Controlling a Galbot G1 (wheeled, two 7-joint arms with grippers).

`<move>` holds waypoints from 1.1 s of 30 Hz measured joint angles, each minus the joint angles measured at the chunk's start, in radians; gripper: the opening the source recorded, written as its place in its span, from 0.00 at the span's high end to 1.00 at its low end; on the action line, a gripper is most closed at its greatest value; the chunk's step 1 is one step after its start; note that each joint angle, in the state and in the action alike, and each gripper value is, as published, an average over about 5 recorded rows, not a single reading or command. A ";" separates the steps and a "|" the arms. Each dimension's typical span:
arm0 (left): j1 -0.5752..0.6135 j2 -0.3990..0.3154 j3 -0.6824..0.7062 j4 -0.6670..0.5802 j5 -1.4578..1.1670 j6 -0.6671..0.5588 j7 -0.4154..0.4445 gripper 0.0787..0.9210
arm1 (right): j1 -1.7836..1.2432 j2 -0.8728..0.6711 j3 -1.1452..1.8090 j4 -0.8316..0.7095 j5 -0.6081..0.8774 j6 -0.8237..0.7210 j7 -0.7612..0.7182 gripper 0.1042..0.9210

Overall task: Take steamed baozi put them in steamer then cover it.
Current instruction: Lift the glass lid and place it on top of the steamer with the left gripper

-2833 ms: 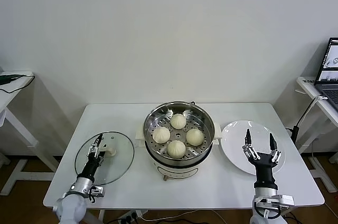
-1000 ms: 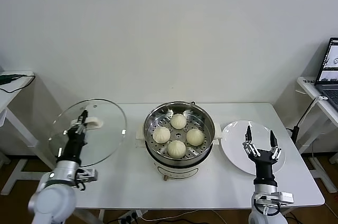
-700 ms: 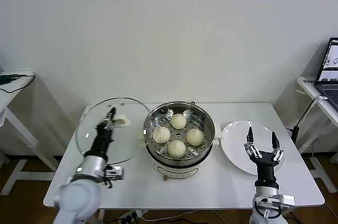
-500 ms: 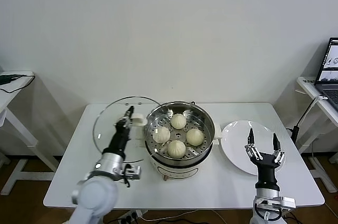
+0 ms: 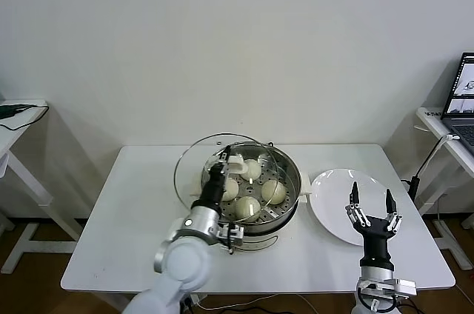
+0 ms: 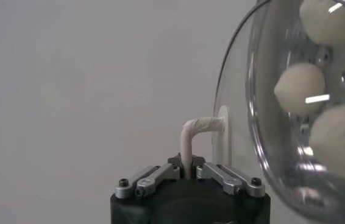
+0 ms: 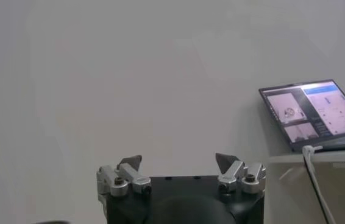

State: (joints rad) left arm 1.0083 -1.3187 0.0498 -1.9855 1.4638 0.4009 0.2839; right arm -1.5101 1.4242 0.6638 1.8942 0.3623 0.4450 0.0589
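Observation:
I should release the clear glass cover with my left gripper on the steel steamer's round rim, centered over the baozi [image 5: 250,184] [image 6: 338,79].
Several cream-white steamed baozi [image 5: 273,192] lie on the perforated tray inside the steel steamer [image 5: 289,169] at the table's middle. My left gripper [image 5: 220,161] is shut on the white handle [image 6: 191,135] of the clear glass cover [image 5: 194,155]. It holds the cover tilted above the steamer's left half. In the left wrist view the left gripper [image 6: 186,171] pinches the handle, and baozi [image 6: 299,88] show through the cover [image 6: 264,122]. My right gripper [image 5: 370,201] stands open and empty, fingers up, over the front of the white plate [image 5: 332,194]; the right wrist view shows the right gripper [image 7: 178,163] spread wide.
The white table [image 5: 141,210] carries the steamer and the plate. A laptop [image 5: 464,95] sits on a side table at the far right, also seen as the laptop [image 7: 316,112] in the right wrist view. Another side table [image 5: 18,118] stands at far left.
The left gripper has carried the cover from the table's left side, raised and tilted, rightward until it overlaps the steamer. The right gripper has barely moved.

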 measured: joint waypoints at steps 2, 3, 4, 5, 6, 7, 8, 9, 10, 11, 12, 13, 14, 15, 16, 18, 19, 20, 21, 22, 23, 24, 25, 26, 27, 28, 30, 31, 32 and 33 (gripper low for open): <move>-0.015 -0.017 0.016 0.019 0.005 0.008 0.000 0.87 | -0.001 0.002 0.000 -0.001 -0.002 0.000 0.000 0.12; -0.022 -0.026 0.024 0.028 0.008 0.012 0.000 0.87 | -0.001 0.003 0.000 -0.001 -0.003 0.000 0.000 0.12; -0.028 -0.034 0.031 0.037 0.010 0.015 0.000 0.87 | -0.002 0.004 0.001 -0.002 -0.004 0.000 0.001 0.12; -0.034 -0.042 0.037 0.046 0.011 0.017 0.000 0.87 | -0.003 0.005 0.001 -0.002 -0.005 0.000 0.001 0.12; -0.039 -0.050 0.043 0.054 0.013 0.020 0.000 0.87 | -0.003 0.005 0.001 -0.002 -0.006 0.000 0.001 0.12; -0.045 -0.058 0.048 0.063 0.014 0.023 0.000 0.87 | -0.003 0.006 0.001 -0.002 -0.007 0.000 0.001 0.12; -0.049 -0.066 0.051 0.071 0.016 0.025 -0.001 0.87 | -0.004 0.006 0.002 -0.002 -0.008 0.000 0.001 0.12; -0.054 -0.074 0.054 0.080 0.017 0.028 -0.003 0.87 | -0.004 0.007 0.002 -0.002 -0.009 0.000 0.001 0.12; -0.058 -0.082 0.055 0.088 0.018 0.030 -0.005 0.87 | -0.004 0.007 0.003 -0.002 -0.009 0.000 0.001 0.12; -0.061 -0.090 0.056 0.097 0.019 0.033 -0.008 0.87 | -0.004 0.007 0.003 -0.002 -0.010 0.000 0.002 0.12; -0.064 -0.097 0.058 0.106 0.019 0.036 -0.011 0.87 | -0.004 0.006 0.004 -0.002 -0.010 0.000 0.002 0.12; -0.066 -0.105 0.059 0.114 0.020 0.038 -0.014 0.87 | -0.004 0.006 0.004 -0.003 -0.010 0.001 0.002 0.12; -0.067 -0.112 0.060 0.123 0.020 0.040 -0.017 0.87 | -0.003 0.006 0.004 -0.003 -0.010 0.001 0.002 0.12; -0.069 -0.119 0.061 0.131 0.021 0.042 -0.020 0.87 | -0.003 0.006 0.004 -0.005 -0.011 0.001 0.002 0.12; -0.070 -0.125 0.062 0.138 0.022 0.043 -0.023 0.87 | -0.002 0.006 0.004 -0.006 -0.011 0.001 0.002 0.12; -0.071 -0.136 0.062 0.153 0.024 0.046 -0.029 0.87 | 0.000 0.006 0.003 -0.009 -0.012 0.001 0.002 0.12; -0.071 -0.140 0.063 0.159 0.025 0.047 -0.032 0.87 | 0.002 0.006 0.003 -0.010 -0.013 0.002 0.002 0.12; -0.071 -0.144 0.064 0.164 0.026 0.049 -0.035 0.87 | 0.003 0.006 0.002 -0.011 -0.013 0.002 0.002 0.12; -0.070 -0.147 0.065 0.170 0.027 0.050 -0.039 0.87 | 0.004 0.006 0.002 -0.012 -0.013 0.002 0.002 0.12; -0.070 -0.150 0.066 0.175 0.028 0.051 -0.042 0.87 | 0.006 0.006 0.001 -0.012 -0.013 0.002 0.002 0.12; -0.069 -0.152 0.066 0.180 0.028 0.052 -0.045 0.87 | 0.007 0.006 0.000 -0.013 -0.014 0.001 0.002 0.12; -0.068 -0.154 0.066 0.184 0.029 0.053 -0.048 0.87 | 0.008 0.005 0.000 -0.014 -0.014 0.001 0.002 0.12; -0.067 -0.157 0.065 0.189 0.031 0.053 -0.051 0.87 | 0.008 0.005 -0.001 -0.015 -0.014 0.001 0.002 0.12; -0.066 -0.159 0.065 0.193 0.033 0.054 -0.054 0.87 | 0.009 0.005 -0.002 -0.016 -0.015 0.001 0.002 0.12; -0.065 -0.161 0.065 0.197 0.035 0.053 -0.057 0.87 | 0.010 0.005 -0.002 -0.017 -0.015 0.001 0.002 0.12; -0.064 -0.163 0.065 0.201 0.038 0.053 -0.060 0.87 | 0.011 0.005 -0.003 -0.018 -0.016 0.001 0.002 0.12; -0.063 -0.169 0.065 0.208 0.042 0.053 -0.065 0.87 | 0.012 0.005 -0.003 -0.019 -0.017 0.001 0.002 0.12; -0.062 -0.171 0.064 0.211 0.044 0.052 -0.068 0.87 | 0.013 0.005 -0.004 -0.020 -0.017 0.001 0.001 0.12; -0.062 -0.173 0.064 0.214 0.046 0.052 -0.070 0.87 | 0.013 0.005 -0.004 -0.020 -0.017 0.001 0.001 0.12; -0.061 -0.174 0.064 0.216 0.047 0.052 -0.072 0.87 | 0.013 0.004 -0.004 -0.021 -0.017 0.001 0.001 0.12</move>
State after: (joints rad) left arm 0.9472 -1.4924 0.1134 -1.7696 1.5110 0.4525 0.2121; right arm -1.4968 1.4287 0.6599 1.8735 0.3450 0.4460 0.0601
